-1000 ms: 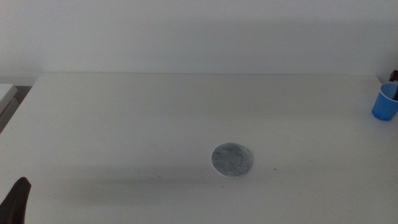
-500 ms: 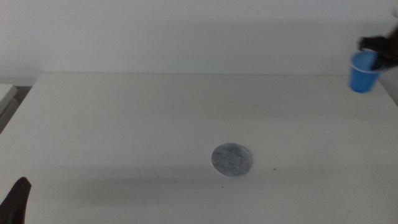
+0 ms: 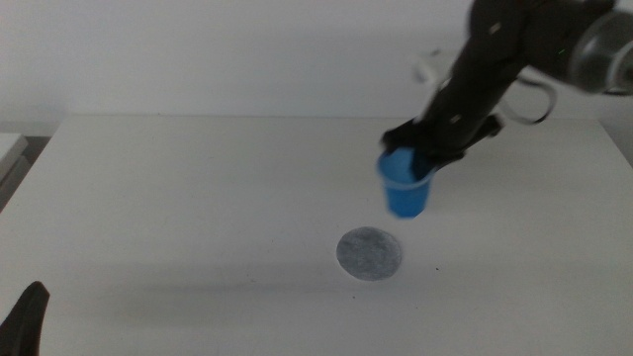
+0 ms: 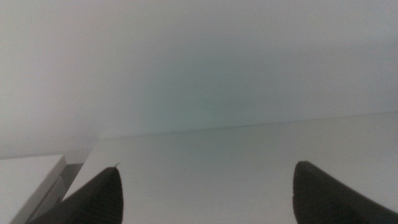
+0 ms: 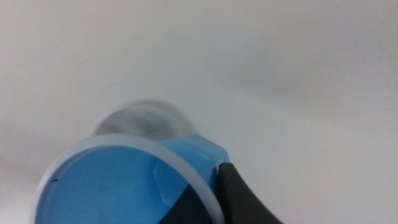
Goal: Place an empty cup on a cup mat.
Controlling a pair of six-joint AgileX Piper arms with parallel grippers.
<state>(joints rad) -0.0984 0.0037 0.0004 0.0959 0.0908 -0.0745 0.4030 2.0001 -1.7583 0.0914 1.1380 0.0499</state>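
Observation:
My right gripper is going to set the bright blue cup down upright on the middle of the grey speckled cup mat (image 3: 372, 258) (image 5: 143, 124).
The bright blue cup (image 3: 406, 187) hangs upright in the air, held at its rim by my right gripper (image 3: 419, 156), whose arm reaches in from the upper right. It is above the table, a little behind and to the right of the grey speckled cup mat (image 3: 369, 253). In the right wrist view the cup's pale rim (image 5: 124, 180) is pinched by a dark jaw, its inside looks empty, and the mat (image 5: 140, 120) shows blurred beyond it. My left gripper (image 3: 25, 318) waits at the bottom left corner, its jaws wide apart in the left wrist view (image 4: 205, 193).
The white table (image 3: 198, 188) stretches around the mat. A pale object's corner (image 3: 10, 148) lies off the table's left edge.
My right gripper has carried the cup from the table's far right edge, up and then leftward and down, to just above and behind the mat. The left gripper has not moved.

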